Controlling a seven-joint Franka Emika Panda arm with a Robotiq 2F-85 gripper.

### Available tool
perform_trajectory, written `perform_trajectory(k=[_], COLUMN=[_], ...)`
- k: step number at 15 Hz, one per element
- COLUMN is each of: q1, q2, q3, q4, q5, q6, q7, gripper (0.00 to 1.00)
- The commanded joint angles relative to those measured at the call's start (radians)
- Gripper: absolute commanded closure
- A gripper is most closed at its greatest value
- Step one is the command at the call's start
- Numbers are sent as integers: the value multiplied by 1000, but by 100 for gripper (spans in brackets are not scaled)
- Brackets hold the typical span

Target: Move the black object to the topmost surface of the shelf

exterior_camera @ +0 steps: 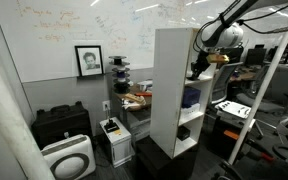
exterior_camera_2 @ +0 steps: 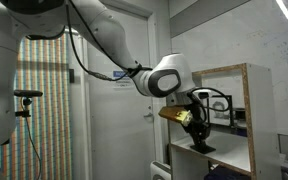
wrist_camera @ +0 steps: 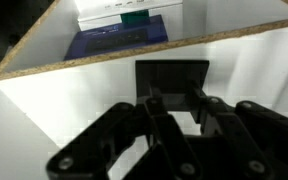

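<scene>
Next, I let go of the black object with my gripper on the shelf's flat top, close to the top's edge [exterior_camera: 205, 27] above the open compartments.
The black object [wrist_camera: 171, 76] is a small low item on a white board of the shelf [wrist_camera: 64, 105], right at my fingertips in the wrist view. It also shows in an exterior view [exterior_camera_2: 203, 146], under my gripper. My gripper [wrist_camera: 180, 102] has its fingers closed in around the object and looks shut on it. The shelf [exterior_camera: 170, 90] is a tall white open-fronted unit. My gripper [exterior_camera: 198, 68] reaches into its upper compartment from the open side [exterior_camera_2: 197, 134], below the flat top [exterior_camera_2: 224, 69].
A dark-blue block [wrist_camera: 119, 38] and a white box with a green patch [wrist_camera: 127, 14] lie beyond the chipboard edge. Beside the shelf are a black case [exterior_camera: 62, 124], a white appliance [exterior_camera: 68, 157], a framed portrait [exterior_camera: 88, 60] and a stack of black spools.
</scene>
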Motion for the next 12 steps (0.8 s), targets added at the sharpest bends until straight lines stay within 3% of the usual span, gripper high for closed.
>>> perform_trajectory(k=[1,6,12], q1=[-8,-21,-65], q2=[-165,-429,-759], q3=[1,-23,-9], q4=[-159,-339,-389], q5=[13,-93,-160], q6=[-29,-98,-188], q7=[-10,64,131], gripper=[85,85,85])
